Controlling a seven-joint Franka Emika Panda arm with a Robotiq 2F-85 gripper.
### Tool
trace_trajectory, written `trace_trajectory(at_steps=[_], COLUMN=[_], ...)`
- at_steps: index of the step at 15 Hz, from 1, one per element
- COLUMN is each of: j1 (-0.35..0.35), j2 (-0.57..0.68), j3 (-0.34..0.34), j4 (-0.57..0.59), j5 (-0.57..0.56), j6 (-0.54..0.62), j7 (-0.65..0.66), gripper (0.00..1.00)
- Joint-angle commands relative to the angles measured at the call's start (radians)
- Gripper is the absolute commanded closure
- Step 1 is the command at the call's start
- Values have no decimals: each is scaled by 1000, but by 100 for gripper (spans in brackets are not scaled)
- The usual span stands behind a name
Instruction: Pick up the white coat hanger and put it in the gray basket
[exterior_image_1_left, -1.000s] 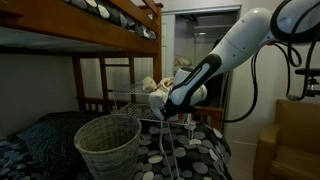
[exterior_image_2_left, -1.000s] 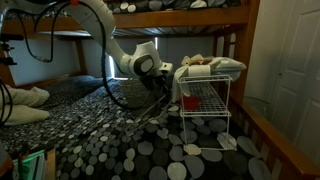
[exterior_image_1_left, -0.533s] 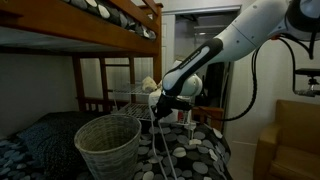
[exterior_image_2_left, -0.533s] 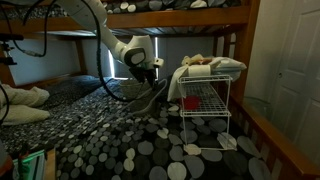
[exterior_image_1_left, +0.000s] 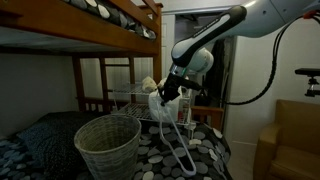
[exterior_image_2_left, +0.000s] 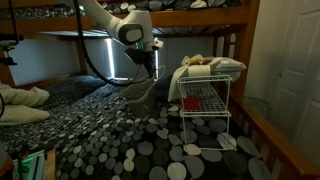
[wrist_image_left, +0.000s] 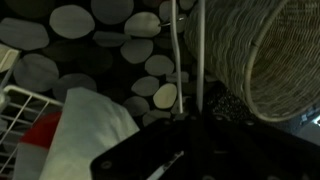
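Note:
My gripper should release the white coat hanger inside the gray basket's opening (exterior_image_1_left: 124, 126) (wrist_image_left: 280, 80), close to the basket's rim that faces the white wire rack.
My gripper (exterior_image_1_left: 171, 94) is shut on the white coat hanger (exterior_image_1_left: 167, 128), which hangs down from it as a long thin loop over the spotted bedspread. The gray basket (exterior_image_1_left: 107, 146) stands upright on the bed, below and beside the gripper, apart from the hanger. In the wrist view the hanger's two white rods (wrist_image_left: 199, 50) run up from the dark jaws (wrist_image_left: 188, 115), with the basket's woven rim (wrist_image_left: 283, 62) to the right. In an exterior view the gripper (exterior_image_2_left: 149, 68) is high above the basket (exterior_image_2_left: 141, 96); the hanger is hard to make out there.
A white wire rack (exterior_image_2_left: 206, 106) with a cream cloth bundle (exterior_image_2_left: 199, 64) on top stands close by; it also shows behind the arm (exterior_image_1_left: 133, 97). Bunk-bed rails (exterior_image_1_left: 110, 18) are overhead. A tan armchair (exterior_image_1_left: 298, 140) and a door (exterior_image_2_left: 296, 60) stand at the sides.
The arm has risen and swung upward, lifting the hanger off the bed so that it now dangles from the gripper. The basket has not moved.

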Motion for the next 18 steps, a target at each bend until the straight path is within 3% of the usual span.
trace_trajectory(at_steps=[1,5,13,14,16,17,18], j1=[-7,-3,-2,7,6,-70,-91], j2=[-183,-330,-513,-448,-472,-474,-469], j3=[-23,-19,64,39,53,114,137], j4=[-79,-107,-357,-256,-316,-338,-347], j5=[27,-18,56,22,31,20,35], j6=[35,81,599,501,582,647,694], j7=[-4,68,329,280,309,379,420], gripper=[99,99,99,96,99,99,99])
